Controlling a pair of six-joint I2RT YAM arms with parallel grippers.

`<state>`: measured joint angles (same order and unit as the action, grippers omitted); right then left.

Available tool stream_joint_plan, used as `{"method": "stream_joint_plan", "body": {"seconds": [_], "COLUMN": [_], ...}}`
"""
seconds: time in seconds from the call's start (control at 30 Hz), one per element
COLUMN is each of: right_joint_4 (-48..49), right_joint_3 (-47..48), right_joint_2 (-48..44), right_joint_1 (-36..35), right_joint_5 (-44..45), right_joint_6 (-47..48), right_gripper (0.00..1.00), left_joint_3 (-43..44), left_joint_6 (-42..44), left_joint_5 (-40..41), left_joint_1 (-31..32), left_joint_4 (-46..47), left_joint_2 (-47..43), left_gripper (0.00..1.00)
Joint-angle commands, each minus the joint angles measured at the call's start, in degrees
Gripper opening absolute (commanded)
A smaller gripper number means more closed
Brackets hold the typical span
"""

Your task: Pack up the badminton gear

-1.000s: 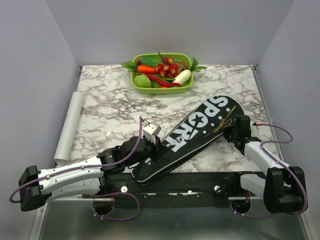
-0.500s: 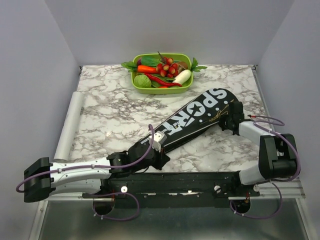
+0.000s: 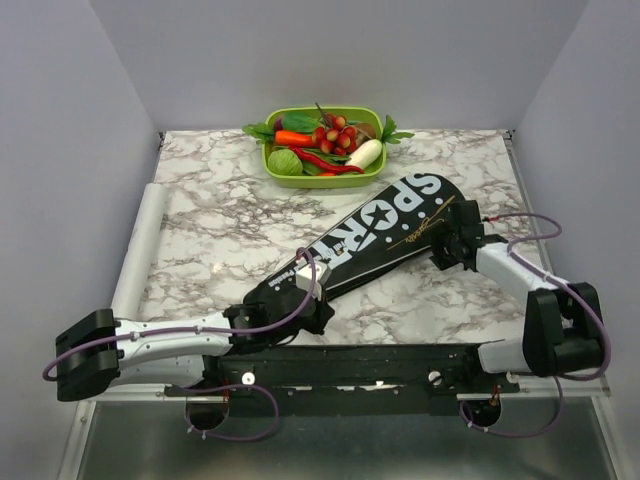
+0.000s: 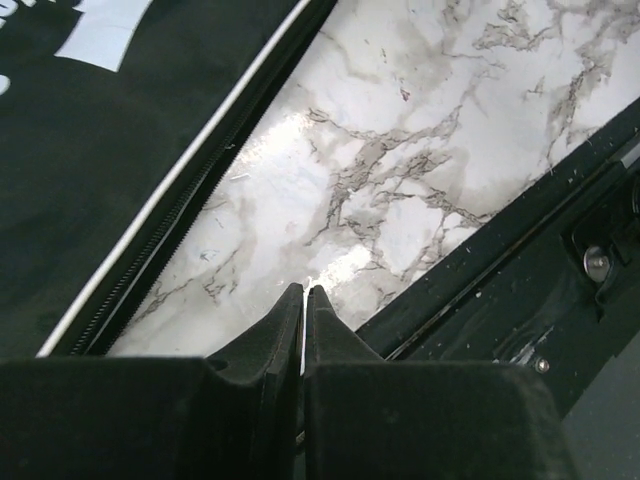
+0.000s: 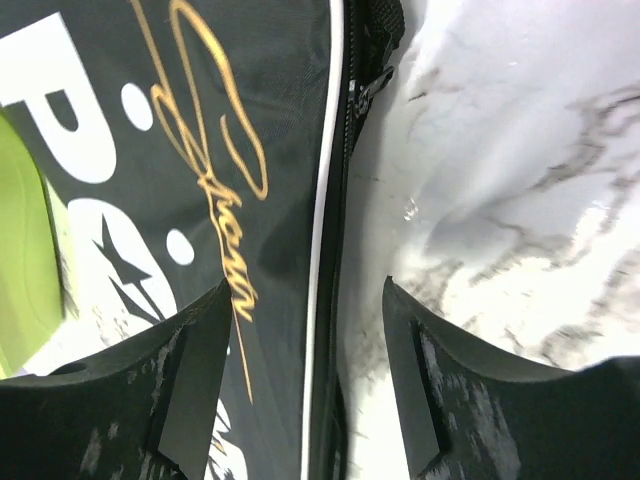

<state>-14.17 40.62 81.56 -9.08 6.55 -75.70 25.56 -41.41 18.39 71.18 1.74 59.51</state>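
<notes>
The black bag slants, its narrow end near the mounting rail, so my right gripper will retake the wide end's edge (image 3: 427,249) and both grippers straighten the bag.
The badminton gear in view is the long black bag (image 3: 372,243) lettered "SPORT", lying diagonally across the marble table with its wide end at the back right. My left gripper (image 3: 318,311) sits by the bag's narrow near end, beside its zipped edge (image 4: 150,260). In the left wrist view that gripper (image 4: 303,291) is shut with nothing between the fingers, over bare marble. My right gripper (image 3: 447,243) is at the wide end's right edge. In the right wrist view it (image 5: 306,284) stands open astride the bag's white-piped edge and zip (image 5: 335,250).
A green tray (image 3: 322,183) of toy vegetables stands at the back centre. A white roll (image 3: 140,245) lies along the table's left edge. The black mounting rail (image 3: 400,366) runs along the near edge, also showing in the left wrist view (image 4: 520,250).
The right gripper has opened and let go of the bag's edge. The bag has swung away from the near edge, its wide end going back and left. My left arm came down lower.
</notes>
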Motion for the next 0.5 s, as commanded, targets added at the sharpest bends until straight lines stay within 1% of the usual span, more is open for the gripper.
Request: {"method": "stream_joint_plan", "body": {"seconds": [0.0, 0.03, 0.07, 0.1, 0.13, 0.17, 0.2, 0.27, 0.33, 0.47], "right_joint_4": [-10.33, -11.48, -12.27, -13.67, -14.38, -15.0, -16.31, -18.69, -18.61, -18.35], "right_joint_3": [0.25, 0.34, 0.42, 0.77, 1.21, 1.74, 3.31, 4.81, 5.26, 5.61], "right_joint_2": [-7.89, -10.08, -10.89, -11.33, -11.51, -10.99, -10.2, -8.36, -8.0, -7.91], "right_joint_1": [0.2, 0.38, 0.38, 0.73, 0.82, 1.17, 1.26, 1.26, 1.43, 1.78], "right_joint_5": [5.05, 6.27, 8.81, 9.79, 10.32, 10.42, 10.42, 11.12, 10.6, 10.32], "right_joint_6": [15.12, 17.15, 21.6, 23.82, 25.85, 29.96, 31.56, 34.02, 34.83, 35.53], "right_gripper": [0.69, 0.69, 0.69, 0.69, 0.69, 0.69, 0.69, 0.68, 0.68, 0.68], "left_joint_3": [1.33, 1.07, 0.29, -0.24, -0.77, -1.99, -2.44, -3.23, -3.24, -2.1], "left_joint_6": [1.59, 2.03, 2.29, 2.64, 2.74, 3.08, 3.35, 3.88, 4.84, 5.72], "left_joint_5": [2.27, 1.83, 1.04, -1.06, -2.47, -3.62, -4.5, -7.13, -9.85, -12.23], "left_joint_1": [-2.62, -4.36, -5.51, -6.74, -8.41, -11.03, -12.54, -16.31, -18.35, -22.22], "left_joint_4": [-1.65, -1.65, -1.65, -1.3, 0.01, 0.89, 2.2, 3.44, 5.64, 10.03], "left_joint_2": [-1.41, -1.32, -1.41, -1.15, -1.06, -0.88, -0.01, 1.31, 4.73, 12.81], "left_gripper": [0.12, 0.13, 0.13, 0.13, 0.13, 0.12, 0.13, 0.12, 0.12, 0.11]}}
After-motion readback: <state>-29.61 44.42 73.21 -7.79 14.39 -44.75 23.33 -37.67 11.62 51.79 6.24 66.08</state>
